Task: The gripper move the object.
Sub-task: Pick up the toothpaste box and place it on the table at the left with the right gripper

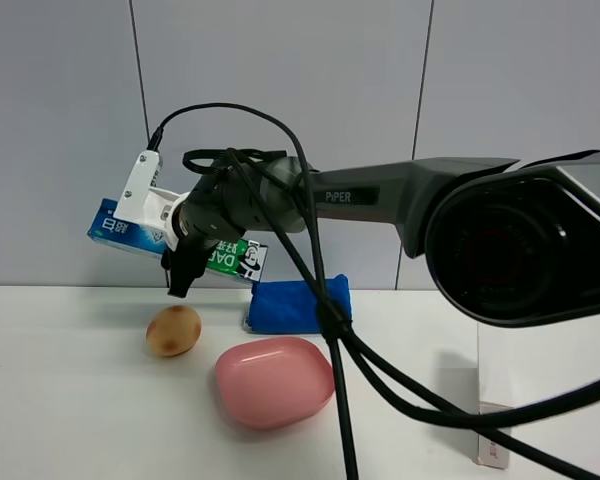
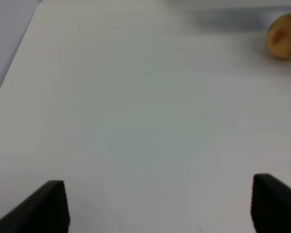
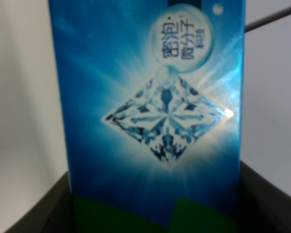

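The toothpaste carton will leave my right gripper on the table (image 1: 170, 294) just behind the brown lump, beside the blue cloth.
The object, a long green-and-blue toothpaste carton (image 1: 130, 232), is held in the air above the table's left part, roughly level with its blue end pointing left. My right gripper (image 1: 190, 252) reaches across from the right and is shut on its middle. In the right wrist view the carton (image 3: 150, 111) fills the frame between the dark fingers (image 3: 269, 199). My left gripper (image 2: 160, 208) is open and empty over bare white table, with only its black fingertips (image 2: 43, 208) showing. It does not show in the exterior view.
A brown potato-like lump (image 1: 173, 330) lies below the carton and also shows in the left wrist view (image 2: 284, 36). A pink oval case (image 1: 274, 380), a folded blue cloth (image 1: 302, 303) and a white box with red print (image 1: 495, 447) sit on the table. Black cables (image 1: 342, 390) hang across the middle.
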